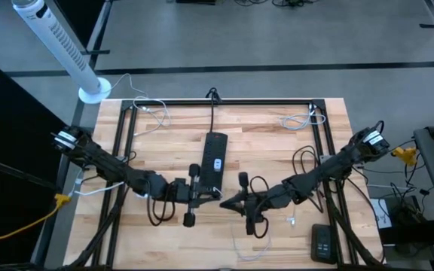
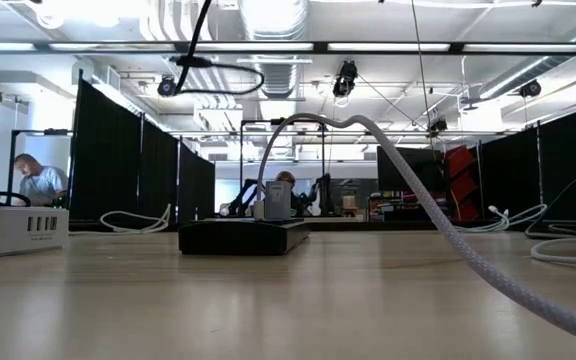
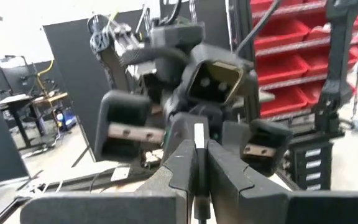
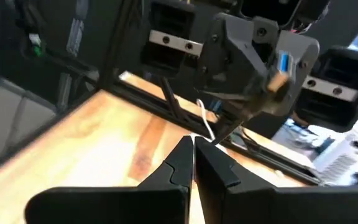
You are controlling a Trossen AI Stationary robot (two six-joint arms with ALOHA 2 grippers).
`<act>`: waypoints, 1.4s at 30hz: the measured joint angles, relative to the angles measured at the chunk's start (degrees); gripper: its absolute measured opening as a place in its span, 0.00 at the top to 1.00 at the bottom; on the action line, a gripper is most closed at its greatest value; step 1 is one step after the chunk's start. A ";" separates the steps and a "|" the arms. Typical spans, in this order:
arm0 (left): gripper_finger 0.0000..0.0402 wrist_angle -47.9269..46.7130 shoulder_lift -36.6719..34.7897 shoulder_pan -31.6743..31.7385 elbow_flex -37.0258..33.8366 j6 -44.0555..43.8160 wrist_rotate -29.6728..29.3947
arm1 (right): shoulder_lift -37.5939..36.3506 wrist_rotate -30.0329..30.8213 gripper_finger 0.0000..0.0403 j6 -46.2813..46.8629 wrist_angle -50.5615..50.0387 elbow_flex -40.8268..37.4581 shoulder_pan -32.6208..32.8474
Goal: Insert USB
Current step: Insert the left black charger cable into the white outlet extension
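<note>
I will take the USB plug by its black body (image 4: pixel 234 128) with my right gripper and hold it steady while my left gripper regrasps, because it sits crosswise in my left gripper's fingertips.
A black power strip (image 1: pixel 215 154) lies flat on the wooden table, lengthwise from far to near; the low view shows it too (image 2: pixel 243 237). Just in front of its near end both grippers meet tip to tip above the table. My left gripper (image 1: pixel 214 194) is shut on a thin black thing with a pale end (image 3: pixel 198 134). A thin white cable (image 4: pixel 206 121) runs from the power strip and arcs down to the table (image 2: pixel 438 215). My right gripper (image 4: pixel 193 144) faces it, shut, its tips right beside the thin black thing. My left gripper pinches the thin black thing (image 3: pixel 198 138) between its two fingertips. The fingers lie about level and come from the table's left. The thin black thing is lifted clear of the table. My right gripper's tips stand close to my left gripper's tips; I cannot tell whether they touch the white cable.
A loop of white cable (image 1: pixel 246 245) lies near the front edge. A black flat device (image 1: pixel 322 242) sits at the near right. More white cables lie at the far corners (image 1: pixel 153 111) (image 1: pixel 304 119). A white hub (image 2: pixel 13 230) shows in the low view.
</note>
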 joint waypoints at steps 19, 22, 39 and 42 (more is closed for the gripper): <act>0.95 2.68 0.33 -0.05 0.00 -0.42 5.62 | 9.09 -3.03 0.61 2.59 23.55 -0.04 -2.63; 0.95 2.66 0.33 -0.07 0.00 -0.44 5.62 | 9.85 -2.62 0.63 2.62 27.00 -0.04 -2.63; 0.95 2.66 0.35 -0.07 0.00 -0.49 5.59 | 10.21 -2.64 0.98 2.66 28.66 -0.04 -2.61; 0.95 2.40 0.39 -0.09 0.00 -0.50 5.60 | 9.99 -2.64 0.98 2.56 27.18 -0.04 -2.59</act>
